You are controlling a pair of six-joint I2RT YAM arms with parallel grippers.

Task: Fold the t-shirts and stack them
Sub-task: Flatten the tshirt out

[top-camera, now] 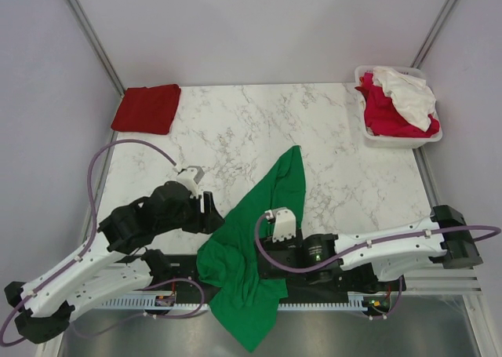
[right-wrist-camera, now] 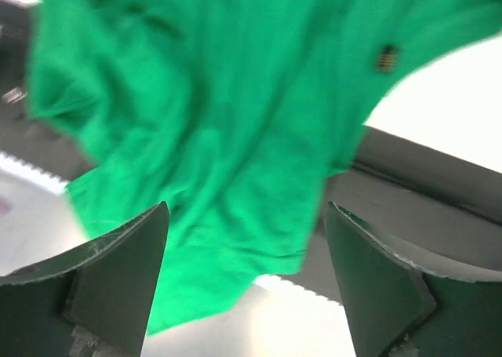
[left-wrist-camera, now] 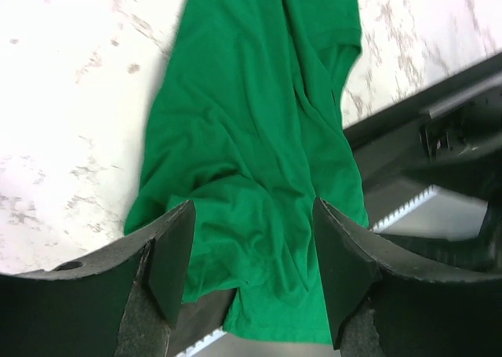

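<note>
The green t-shirt's short corner (top-camera: 284,295) (right-wrist-camera: 293,264) is hanging over the black rail, above its longer, lowest-hanging point. I should close my right gripper on that short corner.
A bright green t-shirt (top-camera: 259,231) lies crumpled, stretching from mid-table over the near edge and hanging down. It fills the left wrist view (left-wrist-camera: 259,137) and the right wrist view (right-wrist-camera: 227,122). My left gripper (top-camera: 213,213) is open just left of it, jaws wide above the cloth (left-wrist-camera: 251,271). My right gripper (top-camera: 267,251) is open over the shirt's lower part near the table edge (right-wrist-camera: 245,278). A folded dark red t-shirt (top-camera: 147,108) lies at the far left corner. Crimson-pink (top-camera: 384,114) and white (top-camera: 408,94) shirts are piled in the basket.
A white plastic basket (top-camera: 401,142) stands at the far right corner. A black rail (top-camera: 329,272) runs along the table's near edge, with a metal shelf below. Grey walls enclose the marble table (top-camera: 235,129).
</note>
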